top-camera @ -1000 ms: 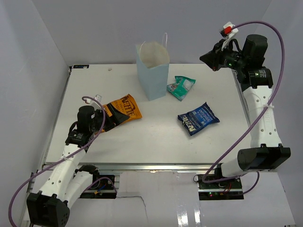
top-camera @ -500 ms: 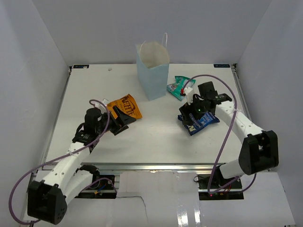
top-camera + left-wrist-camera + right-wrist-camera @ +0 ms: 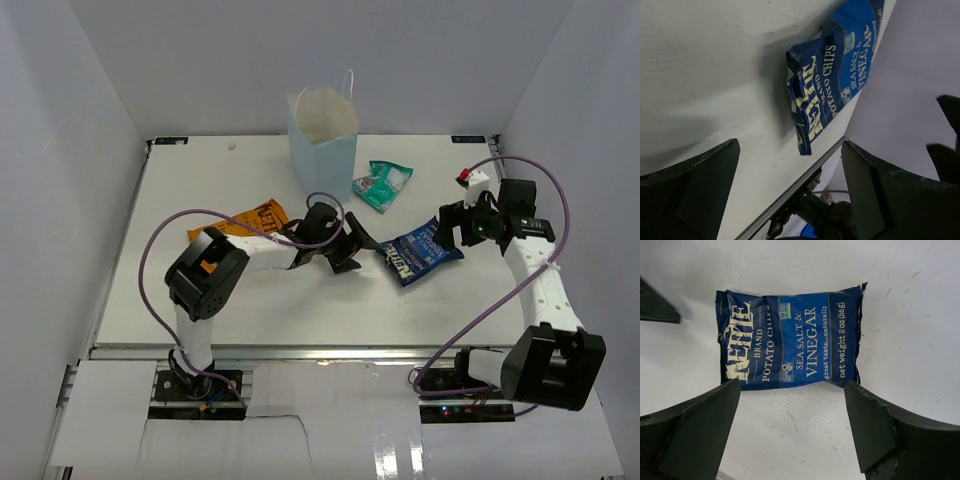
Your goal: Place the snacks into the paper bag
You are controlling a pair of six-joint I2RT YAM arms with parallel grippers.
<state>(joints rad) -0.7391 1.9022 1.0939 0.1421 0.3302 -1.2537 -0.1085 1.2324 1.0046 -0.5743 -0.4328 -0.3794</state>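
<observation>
My left gripper is going to close on the dark blue packet's end (image 3: 384, 254) (image 3: 795, 87), the one with the big white letters closest to that gripper's open fingers.
The dark blue packet (image 3: 420, 252) lies flat on the table right of centre, and both wrist views show it too (image 3: 832, 75) (image 3: 790, 342). My left gripper (image 3: 357, 250) (image 3: 790, 200) is stretched across to its left end, open and empty, just short of it. Open and empty as well, my right gripper (image 3: 448, 228) (image 3: 792, 435) hovers over its right end. The orange chip bag (image 3: 245, 217) lies at the left, partly hidden by my left arm. Beside the pale blue paper bag (image 3: 323, 150), which stands upright at the back, rests the teal pouch (image 3: 383, 185).
The table's right edge rail (image 3: 805, 182) runs close to the blue packet. White walls (image 3: 90, 130) enclose the table on three sides. A purple cable (image 3: 230, 213) loops over my left arm.
My left arm has swung from the orange bag across to the blue packet. My right gripper came down from the back right corner, opened, and now sits at the packet's right end.
</observation>
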